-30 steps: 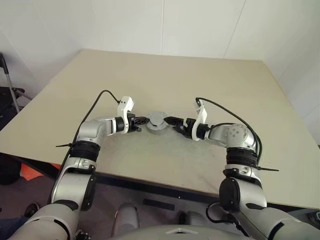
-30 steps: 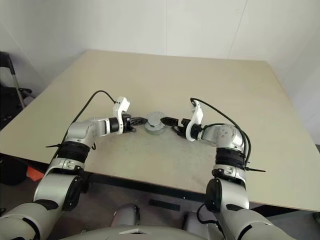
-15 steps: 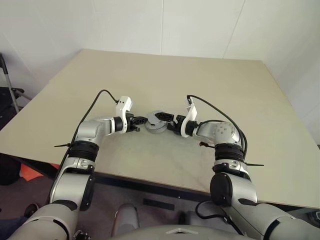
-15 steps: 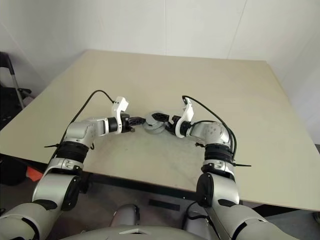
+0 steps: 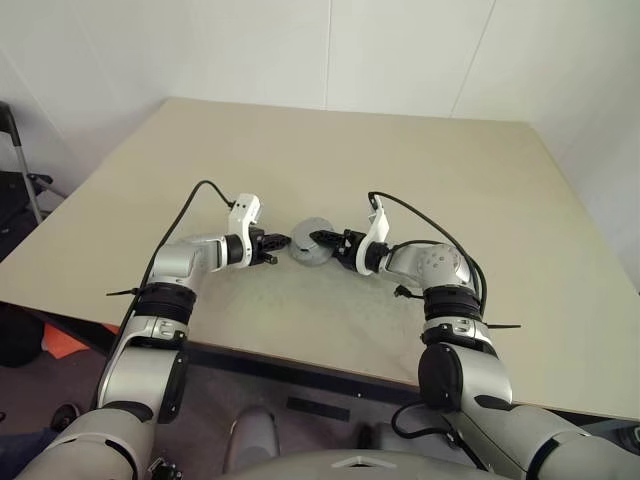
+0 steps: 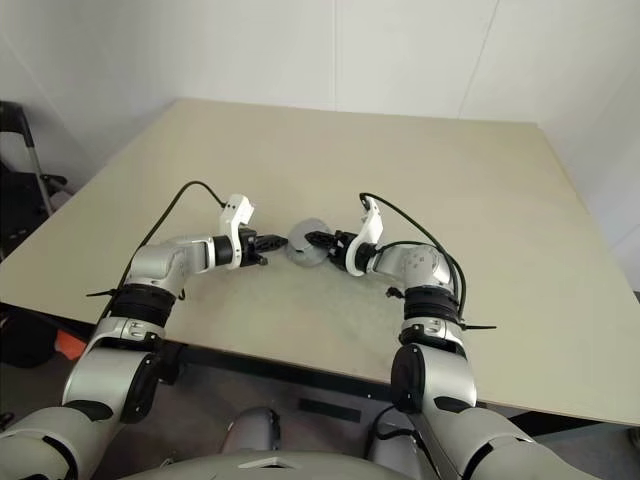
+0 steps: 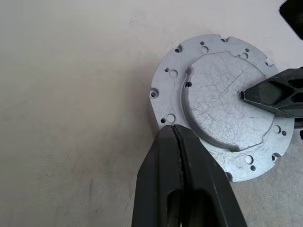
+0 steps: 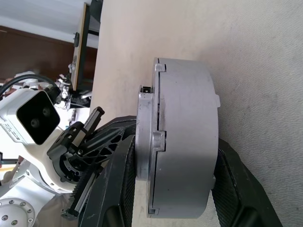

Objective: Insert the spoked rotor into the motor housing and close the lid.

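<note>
The lid sits flush and my left gripper's shut fingers are at the lid's rim, so next my left gripper opens and takes the motor housing (image 5: 309,257) from my right gripper.
The motor housing (image 5: 311,245) is a closed grey round body near the table's front middle, slightly tipped. The lid (image 7: 215,106), a flat grey-silver disc with small holes and a raised middle, sits flush on it. My right gripper (image 5: 319,238) comes from the right and is shut on the housing (image 8: 187,142). One of its fingers (image 8: 116,189) presses the lid face and the other lies against the base. One black fingertip (image 7: 272,92) rests on the lid. My left gripper (image 7: 174,128) is shut, its tips at the lid's rim on the left. The spoked rotor is out of view.
The beige table (image 5: 420,170) stretches far behind and to both sides of the housing. Its front edge (image 5: 330,362) runs close below my arms. A dark stand (image 5: 18,160) is off the table at the far left.
My right gripper has moved left onto the housing, and its fingers have closed over top and base. The housing now sits a little tipped. My left gripper has moved slightly left.
</note>
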Available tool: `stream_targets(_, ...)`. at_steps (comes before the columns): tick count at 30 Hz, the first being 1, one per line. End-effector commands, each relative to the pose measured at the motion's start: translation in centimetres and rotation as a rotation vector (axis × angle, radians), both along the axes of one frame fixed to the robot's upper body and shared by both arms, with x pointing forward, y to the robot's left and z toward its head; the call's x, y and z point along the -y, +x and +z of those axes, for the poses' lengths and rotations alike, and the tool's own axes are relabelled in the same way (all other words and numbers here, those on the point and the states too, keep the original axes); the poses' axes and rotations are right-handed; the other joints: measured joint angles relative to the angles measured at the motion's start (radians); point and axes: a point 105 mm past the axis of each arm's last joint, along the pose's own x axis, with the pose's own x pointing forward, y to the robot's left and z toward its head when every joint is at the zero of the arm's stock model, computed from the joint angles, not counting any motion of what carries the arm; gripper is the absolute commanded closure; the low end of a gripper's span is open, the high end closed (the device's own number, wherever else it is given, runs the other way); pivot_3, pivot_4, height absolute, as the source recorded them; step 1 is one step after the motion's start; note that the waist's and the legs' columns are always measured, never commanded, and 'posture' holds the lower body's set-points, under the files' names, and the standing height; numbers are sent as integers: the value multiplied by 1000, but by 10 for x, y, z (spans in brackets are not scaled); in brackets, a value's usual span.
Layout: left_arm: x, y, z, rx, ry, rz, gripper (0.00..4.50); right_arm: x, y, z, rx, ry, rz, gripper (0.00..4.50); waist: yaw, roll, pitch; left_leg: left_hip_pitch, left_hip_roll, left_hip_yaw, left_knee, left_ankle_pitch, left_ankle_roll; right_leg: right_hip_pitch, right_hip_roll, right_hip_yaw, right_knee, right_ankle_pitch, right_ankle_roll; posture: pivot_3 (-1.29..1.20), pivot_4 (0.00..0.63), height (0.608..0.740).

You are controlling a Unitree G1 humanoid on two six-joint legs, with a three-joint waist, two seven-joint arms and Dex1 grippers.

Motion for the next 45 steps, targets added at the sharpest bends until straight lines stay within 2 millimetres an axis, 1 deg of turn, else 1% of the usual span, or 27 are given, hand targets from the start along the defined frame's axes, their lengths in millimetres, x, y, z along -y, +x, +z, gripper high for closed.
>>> stream_targets(1, 0, -2, -10, -26, 23, 0, 4500, 5, 10, 16, 49, 16, -33, 2436, 0, 0, 0, 0, 0, 0, 0, 0, 0, 0, 0, 0, 0, 0, 0, 0, 0, 740)
stream_targets(2, -1, -1, -9, -18, 22, 6, 4500, 6, 11, 16, 46, 18, -42, 2436, 0, 0, 0, 0, 0, 0, 0, 0, 0, 0, 0, 0, 0, 0, 0, 0, 0, 740)
stream_targets(4, -4, 4, -4, 10, 5, 34, 4500, 9, 17, 22, 33, 82, -85, 2436, 0, 0, 0, 0, 0, 0, 0, 1, -1, 0, 0, 0, 1, 0, 0, 0, 0, 740)
stream_targets(8, -12, 14, 14, 65, -109, 104, 4500, 20, 31, 48, 36, 264, -184, 2436, 1, -1, 1, -3, 0, 0, 0, 3, 1, -4, -1, 0, 5, 0, 0, 0, 0, 740)
stream_targets(11, -21, 19, 23, 43, -218, 167, 4500, 27, 39, 70, 69, 367, -229, 2436, -2, -1, 1, -12, 1, 0, 5, 4, 2, -16, 0, 1, 14, 0, 0, 0, 0, 740)
stream_targets(14, -28, 22, 27, 25, -300, 216, 4500, 29, 40, 85, 100, 409, -229, 2436, -4, -1, 1, -14, 5, 0, 6, 4, 2, -18, 5, 0, 14, 0, 0, 0, 0, 740)
stream_targets(18, -35, 25, 45, 11, -477, 266, 4500, 23, 35, 95, 121, 428, -200, 2436, -6, -1, 1, -13, 9, 0, 7, 4, 2, -18, 8, -1, 14, -1, -1, 0, 0, 740)
stream_targets(19, -38, 25, 49, 3, -527, 279, 4100, 20, 33, 97, 128, 429, -184, 2436, -6, -1, 1, -13, 9, 0, 7, 4, 2, -18, 9, -1, 14, -1, -1, 0, 0, 740)
stream_targets(20, -41, 25, 52, -3, -576, 284, 3904, 17, 31, 99, 133, 429, -173, 2436, -6, -1, 1, -13, 10, 0, 7, 4, 2, -18, 9, -1, 14, -1, -2, 0, 0, 740)
stream_targets(21, -42, 23, 56, -6, -621, 278, 3608, 15, 29, 100, 135, 429, -166, 2436, -5, -1, 1, -13, 10, 0, 7, 4, 2, -18, 9, -1, 14, -1, -2, 0, 0, 740)
stream_targets(24, -45, 18, 54, -39, -694, 274, 2537, 12, 26, 97, 127, 415, -153, 2436, -4, -1, 1, -13, 10, 0, 7, 4, 2, -18, 9, -1, 14, -1, -2, 0, 0, 740)
stream_targets(28, -41, 11, 56, -126, -784, 237, 1164, 8, 23, 92, 114, 398, -131, 2436, 1, -1, 1, -13, 9, 0, 7, 4, 2, -17, 9, -1, 14, -1, -2, 0, 0, 740)
stream_targets(30, -38, 7, 62, -174, -857, 203, 471, 2, 18, 92, 114, 386, -90, 2436, 1, -1, 1, -14, 9, 0, 8, 4, 2, -18, 9, -1, 14, -1, -2, 0, 0, 740)
stream_targets(33, -35, 4, 69, -205, -917, 168, 471, -6, 12, 88, 103, 370, -50, 2436, -1, -1, 1, -13, 10, 0, 8, 4, 1, -18, 9, -1, 14, -1, -1, 0, 0, 740)
stream_targets(36, -31, 3, 70, -231, -931, 152, 471, -10, 8, 86, 101, 369, -28, 2436, -1, -1, 1, -13, 10, 0, 8, 4, 1, -18, 9, -1, 14, 0, 0, 0, 0, 740)
stream_targets(45, -16, 5, 66, -302, -964, 135, 471, -20, -6, 96, 143, 387, 46, 2436, 3, -1, 1, -14, 10, 0, 8, 4, 1, -17, 9, -1, 14, 1, 2, 0, 0, 740)
